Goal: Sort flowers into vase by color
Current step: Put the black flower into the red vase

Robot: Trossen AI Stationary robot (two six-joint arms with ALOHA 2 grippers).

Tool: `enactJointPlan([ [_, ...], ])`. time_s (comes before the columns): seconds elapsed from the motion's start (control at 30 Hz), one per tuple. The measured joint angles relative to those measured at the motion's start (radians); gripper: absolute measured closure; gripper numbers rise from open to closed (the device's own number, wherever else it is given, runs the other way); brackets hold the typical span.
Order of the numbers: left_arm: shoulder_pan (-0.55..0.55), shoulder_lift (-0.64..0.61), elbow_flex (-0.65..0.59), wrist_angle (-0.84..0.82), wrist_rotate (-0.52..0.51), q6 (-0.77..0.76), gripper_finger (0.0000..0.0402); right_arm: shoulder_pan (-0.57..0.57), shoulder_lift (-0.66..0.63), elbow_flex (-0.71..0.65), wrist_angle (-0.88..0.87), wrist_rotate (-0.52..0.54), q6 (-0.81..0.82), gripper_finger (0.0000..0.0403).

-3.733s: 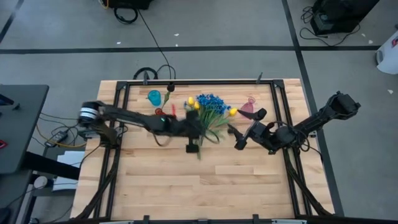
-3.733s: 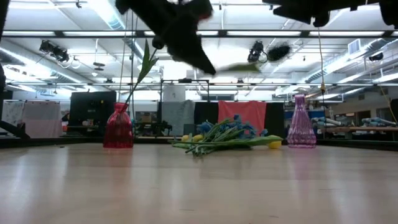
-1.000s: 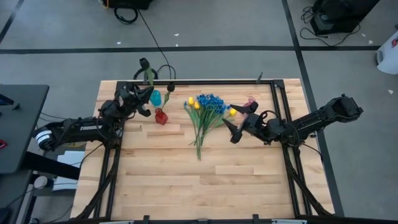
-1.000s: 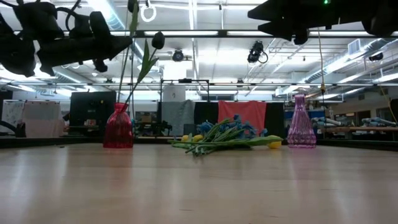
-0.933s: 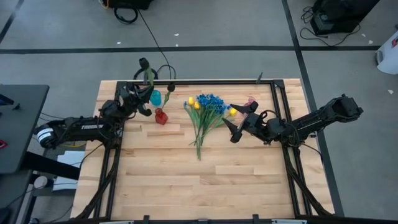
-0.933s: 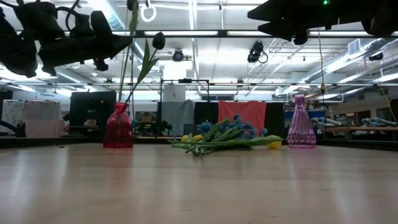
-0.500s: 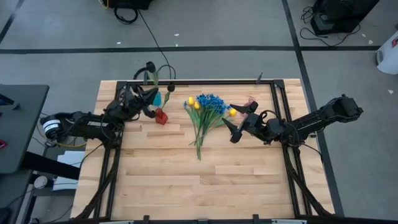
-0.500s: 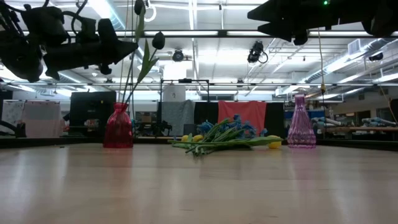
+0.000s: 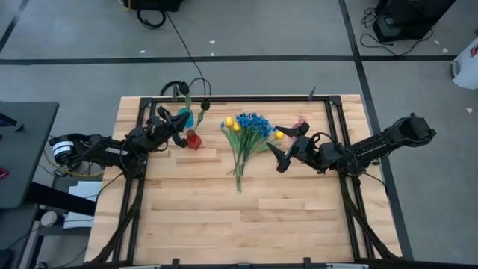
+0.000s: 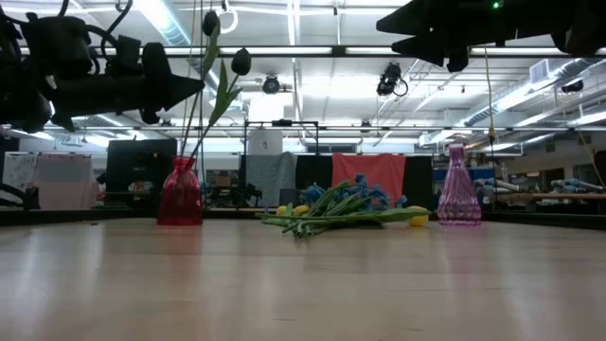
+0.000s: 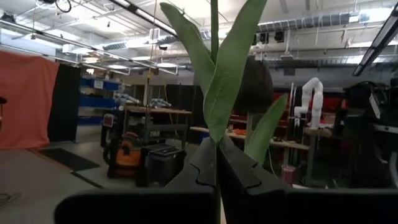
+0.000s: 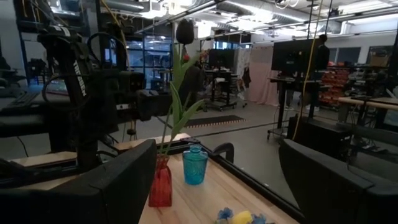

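Note:
My left gripper is going to let go of the second dark tulip in the red vase (image 9: pixel 193 140), beside the dark tulip already standing there.
The red vase (image 10: pixel 180 194) stands at the far left and holds one dark tulip (image 10: pixel 241 62) upright. My left gripper (image 10: pixel 197 85) is shut on a second dark tulip (image 10: pixel 210 21) above that vase (image 9: pixel 193 140). Blue blossoms and yellow tulips (image 9: pixel 246 138) lie in a pile at the table's middle, stems toward the near edge. My right gripper (image 9: pixel 278 148) hovers open just right of the pile, close to a yellow tulip (image 9: pixel 279 134), with nothing between its fingers. My left gripper pinches the second dark tulip's stem and a leaf (image 11: pixel 214 134) between its two shut fingers. The fingers come nearly level from the table's left and lie across the stem. The tulip stands upright, head above the fingers, stem running down to the red vase's mouth (image 10: pixel 182 159).
A blue vase (image 9: pixel 191 119) stands just beyond the red one, partly under my left gripper. A pink vase (image 9: pixel 301 121) stands at the far right, behind my right gripper. A black frame (image 9: pixel 246 97) rims the table. The near half is bare wood.
My left gripper has risen and moved left toward the red vase while staying shut, taking the dark tulip with it; the tulip's head stands higher than before and is now upright. My right gripper has kept still.

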Motion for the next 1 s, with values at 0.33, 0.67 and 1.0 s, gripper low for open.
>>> enactJointPlan([
  [0.33,-0.002,-0.001,0.0,-0.074,0.061,-0.023,0.0391,0.0,0.0,0.0,-0.006,0.001,0.003,0.0056],
  [0.67,-0.002,0.0,0.0,-0.12,0.076,-0.024,0.039,-0.102,0.119,0.025,-0.032,-0.166,0.108,0.0056],
  [1.0,-0.002,0.0,0.0,-0.204,0.094,-0.03,0.0389,-0.206,0.435,0.258,-0.079,-0.362,0.157,0.0056],
])
